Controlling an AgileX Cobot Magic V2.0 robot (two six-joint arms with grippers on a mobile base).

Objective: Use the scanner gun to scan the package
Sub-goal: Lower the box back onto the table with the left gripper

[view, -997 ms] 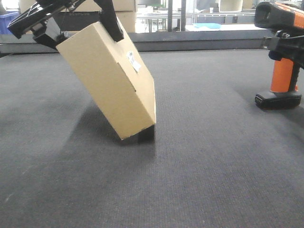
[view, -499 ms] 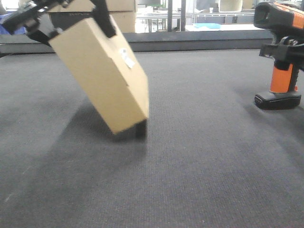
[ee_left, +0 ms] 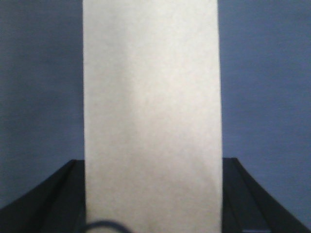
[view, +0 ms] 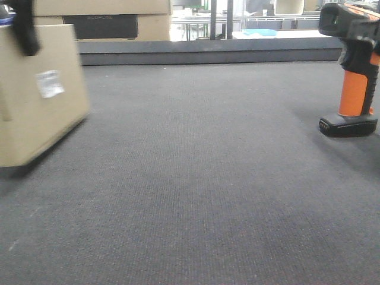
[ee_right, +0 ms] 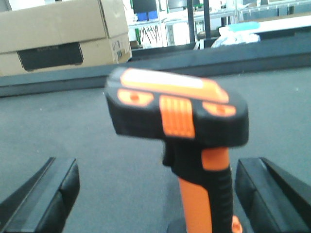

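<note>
The robot's left gripper should release the package upright on the grey carpeted surface (view: 13, 133), well across from the scanner gun.
The package (view: 35, 95) is a tan cardboard box with a white label. It sits at the far left of the front view, about upright and blurred. A black finger (view: 24, 27) of my left gripper lies over its top. In the left wrist view the box (ee_left: 150, 97) fills the gap between both jaws of my left gripper (ee_left: 151, 167), which is shut on it. The orange and black scanner gun (view: 355, 89) stands on its base at the far right. In the right wrist view the scanner (ee_right: 180, 114) stands between the wide-open jaws of my right gripper (ee_right: 155, 167), closer to the right jaw and apart from it.
Large cardboard boxes (view: 101, 18) are stacked at the back left, also in the right wrist view (ee_right: 58, 34). A raised dark ledge (view: 208, 52) runs along the far edge of the grey carpeted surface (view: 202, 178). Shelving stands beyond it.
The package has swung from steeply tilted to about upright and moved left to the frame's edge. My right gripper, earlier around the scanner's handle, now shows only at the right edge of the front view.
</note>
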